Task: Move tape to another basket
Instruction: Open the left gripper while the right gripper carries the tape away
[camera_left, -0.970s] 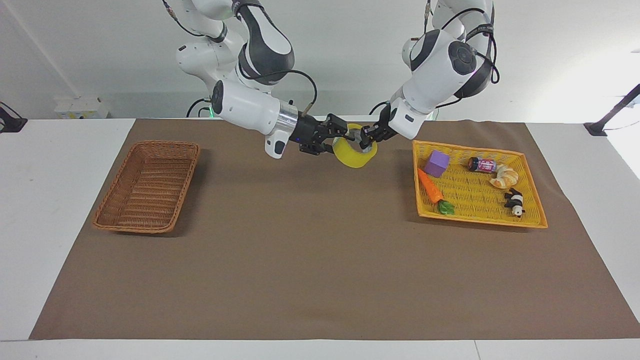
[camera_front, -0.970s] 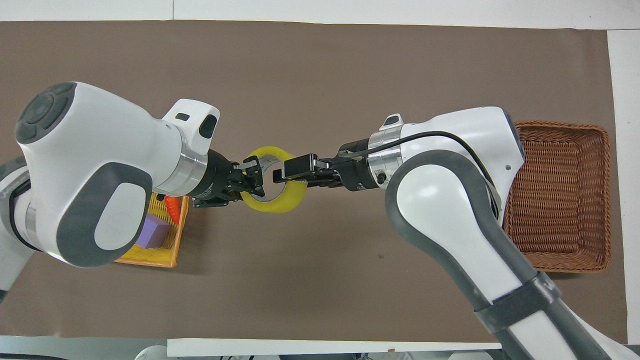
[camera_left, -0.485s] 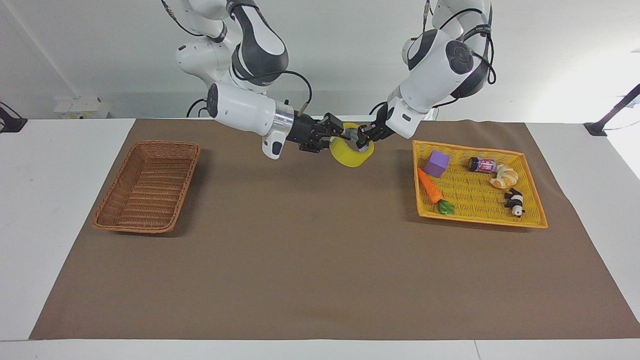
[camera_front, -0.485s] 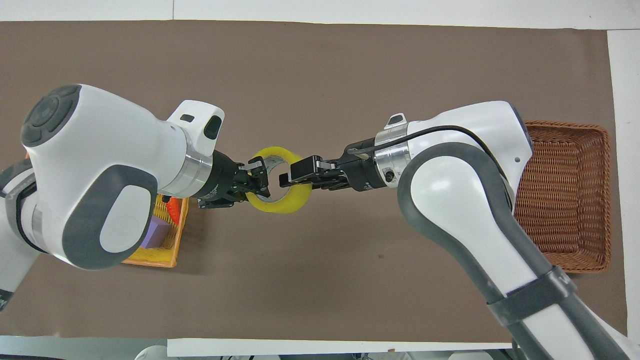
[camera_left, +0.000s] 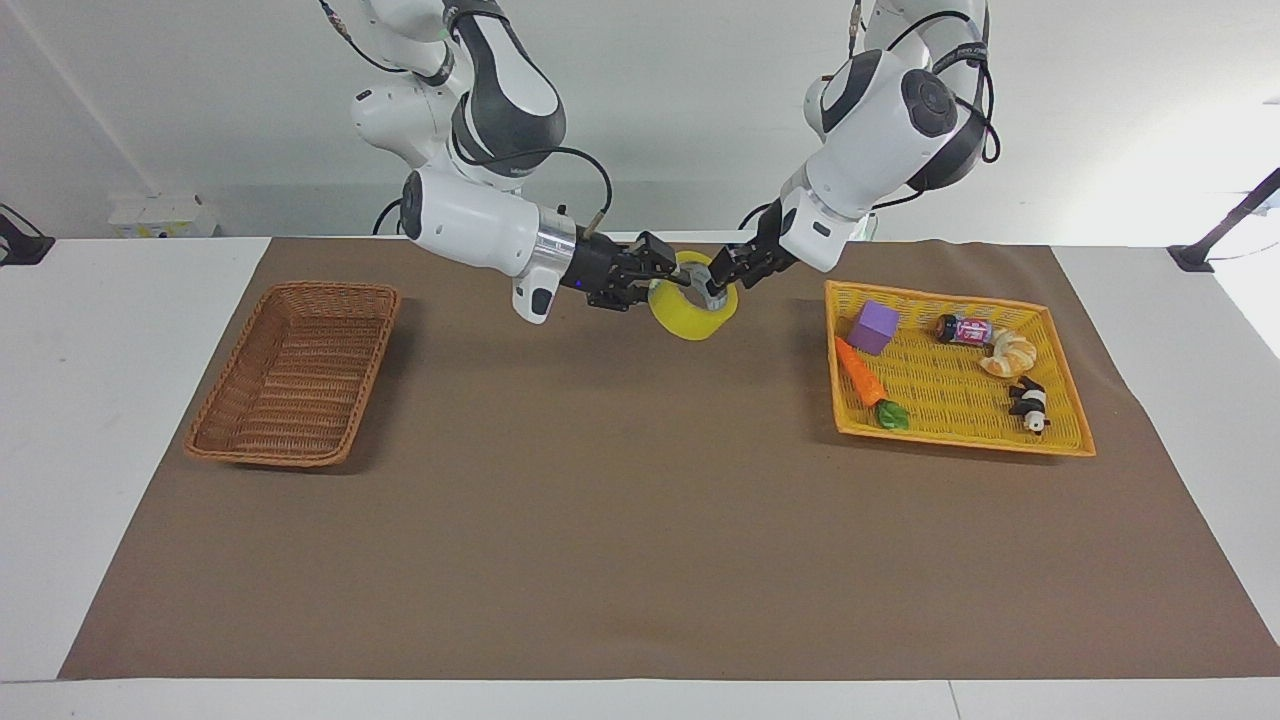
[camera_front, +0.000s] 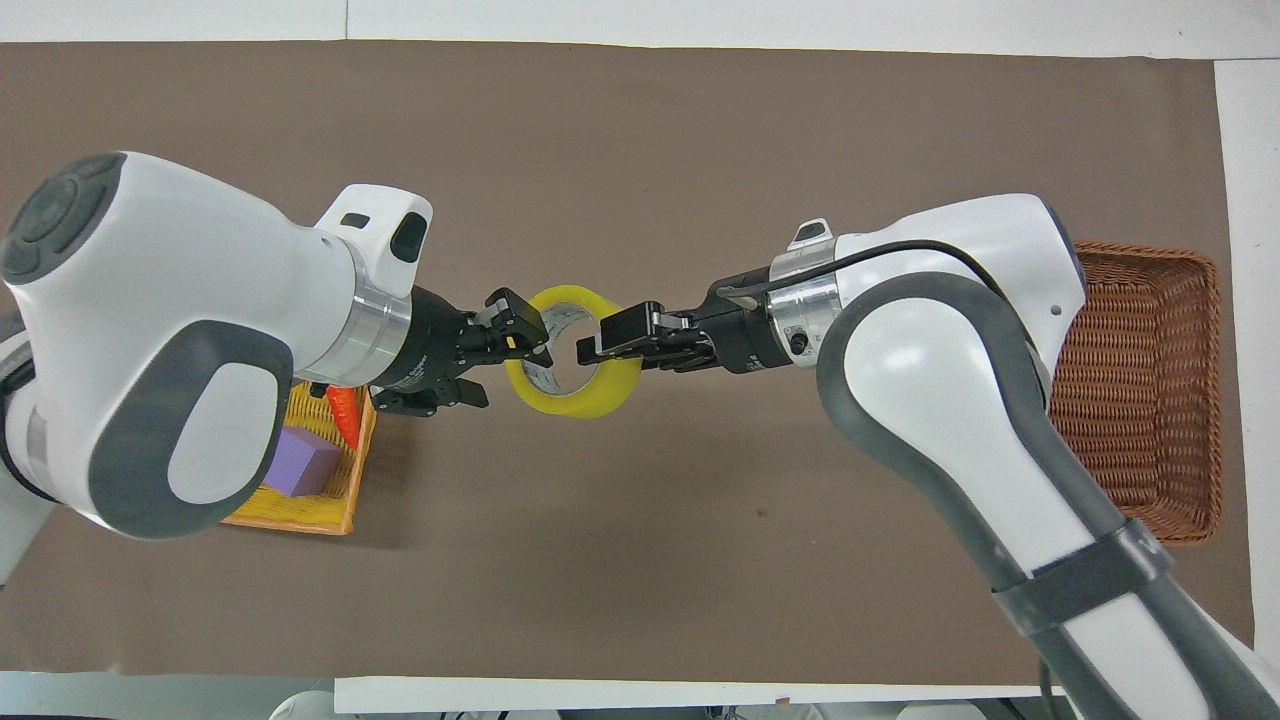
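I will let go of the yellow tape roll with my right gripper in the middle of the empty brown wicker basket (camera_front: 1107, 402).
The yellow tape roll (camera_left: 690, 322) hangs in the air over the brown mat, midway between the two baskets; it also shows in the overhead view (camera_front: 578, 402). My right gripper (camera_left: 668, 272) (camera_front: 610, 340) is shut on the rim at the side toward the brown wicker basket (camera_left: 300, 370) (camera_front: 1140, 400). My left gripper (camera_left: 718, 280) (camera_front: 520, 330) is opening and letting go of the rim at the side toward the yellow tray. Only the right one holds the roll. The wicker basket is empty at the right arm's end of the table.
A flat yellow mesh tray (camera_left: 950, 400) (camera_front: 300, 520) lies at the left arm's end. It holds a purple cube (camera_left: 874, 326), a toy carrot (camera_left: 862, 375), a small can (camera_left: 962, 328), a croissant toy (camera_left: 1008, 352) and a panda figure (camera_left: 1030, 404).
My right gripper and the tape have shifted a little toward the wicker basket's end, while my left gripper has begun to back away toward the yellow tray. The roll hangs slightly lower between the fingers.
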